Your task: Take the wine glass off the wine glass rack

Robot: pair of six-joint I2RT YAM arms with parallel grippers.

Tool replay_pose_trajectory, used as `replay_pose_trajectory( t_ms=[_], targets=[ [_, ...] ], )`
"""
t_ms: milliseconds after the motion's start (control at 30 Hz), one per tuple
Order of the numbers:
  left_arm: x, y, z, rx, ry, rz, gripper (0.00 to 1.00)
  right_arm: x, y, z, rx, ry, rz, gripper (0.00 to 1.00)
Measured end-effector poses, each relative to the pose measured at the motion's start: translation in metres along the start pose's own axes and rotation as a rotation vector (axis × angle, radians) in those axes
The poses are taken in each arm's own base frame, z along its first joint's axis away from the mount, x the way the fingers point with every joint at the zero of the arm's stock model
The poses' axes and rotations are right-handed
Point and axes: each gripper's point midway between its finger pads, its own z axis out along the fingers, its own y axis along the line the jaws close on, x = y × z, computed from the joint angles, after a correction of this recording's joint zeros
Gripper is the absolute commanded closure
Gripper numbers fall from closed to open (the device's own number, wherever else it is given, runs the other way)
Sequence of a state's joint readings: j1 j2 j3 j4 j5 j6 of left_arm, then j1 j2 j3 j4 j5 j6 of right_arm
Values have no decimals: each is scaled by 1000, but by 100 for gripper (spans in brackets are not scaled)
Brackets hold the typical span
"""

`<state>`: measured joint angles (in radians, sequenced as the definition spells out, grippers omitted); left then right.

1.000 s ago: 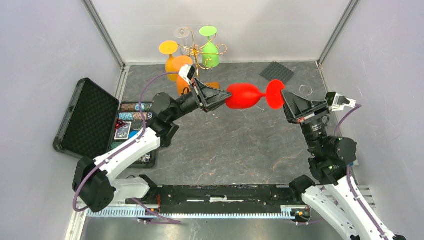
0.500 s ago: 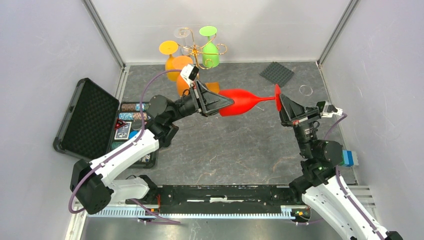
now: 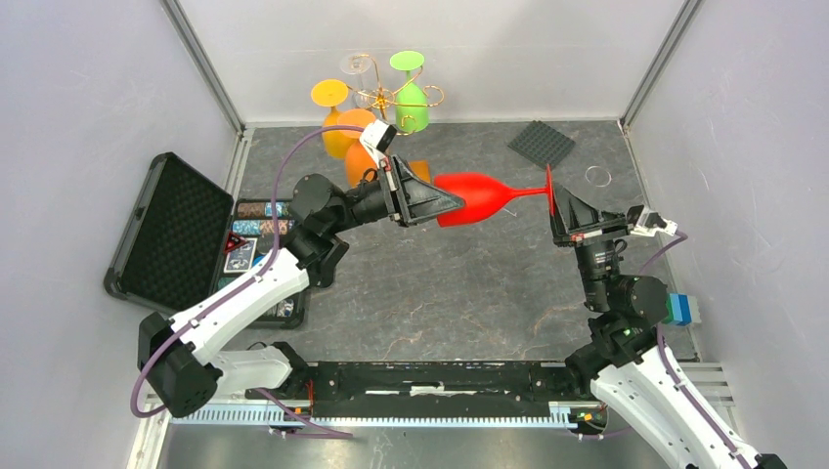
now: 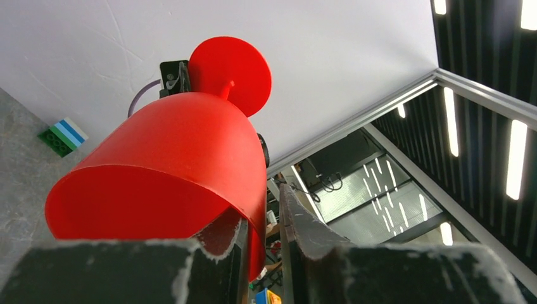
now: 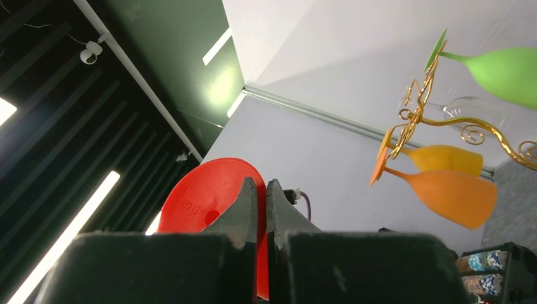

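Observation:
My right gripper is holding the foot that the red glass must stand on, so my left gripper needs to take hold of the red glass's rim (image 4: 221, 199) and stand it upright.
A red wine glass (image 3: 476, 198) hangs level in the air between my two grippers, and it also shows in the left wrist view (image 4: 171, 164). My left gripper (image 3: 442, 203) straddles the bowl's rim, one finger inside and one outside. Its jaws stand slightly apart, with a thin gap beside the outer finger (image 4: 304, 228). My right gripper (image 3: 555, 200) is shut on the glass's round foot (image 5: 202, 196). The gold wine glass rack (image 3: 391, 98) stands at the back. A green glass (image 3: 413, 103) and two orange glasses (image 3: 342, 122) hang on it.
An open black case (image 3: 171, 230) with poker chips lies at the left. A dark ribbed mat (image 3: 540, 144) and a clear ring (image 3: 597, 176) lie at the back right. A blue and green block (image 3: 681, 309) sits by the right arm.
The right gripper has stayed shut on the glass's foot. The glass has turned level, foot now edge-on to the top camera. The left gripper shifted slightly right along the bowl.

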<state>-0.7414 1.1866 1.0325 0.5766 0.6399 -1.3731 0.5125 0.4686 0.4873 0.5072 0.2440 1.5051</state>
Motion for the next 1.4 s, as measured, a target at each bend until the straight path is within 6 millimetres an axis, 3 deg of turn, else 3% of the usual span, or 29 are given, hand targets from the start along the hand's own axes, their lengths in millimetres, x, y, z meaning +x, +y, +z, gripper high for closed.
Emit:
replay_pose_trajectory(
  t_ms=[367, 467, 567, 633, 800, 1033, 1233, 1300, 1400],
  targets=[
    [0, 12, 5, -24, 22, 47, 97, -4, -21, 6, 54, -32, -41, 100],
    [0, 13, 6, -33, 24, 68, 69, -4, -26, 6, 67, -34, -53, 100],
    [-1, 13, 6, -39, 26, 94, 60, -4, -31, 6, 89, -35, -67, 100],
    [-2, 13, 6, -42, 26, 111, 63, -4, -37, 6, 108, -34, -75, 100],
    [-1, 19, 6, -68, 29, 132, 96, -4, -46, 5, 142, -33, -88, 100],
    [-1, 32, 4, -122, 26, 141, 98, -6, -50, 5, 158, -41, -103, 99],
    [-5, 47, 0, -206, 10, 198, 98, -6, -62, 6, 207, -38, -182, 50],
    [-10, 56, -2, -263, 2, 237, 98, -8, -65, 11, 244, -35, -263, 42],
    [-17, 71, -9, -371, -8, 304, 98, -16, -63, 18, 289, -48, -410, 39]
  ],
)
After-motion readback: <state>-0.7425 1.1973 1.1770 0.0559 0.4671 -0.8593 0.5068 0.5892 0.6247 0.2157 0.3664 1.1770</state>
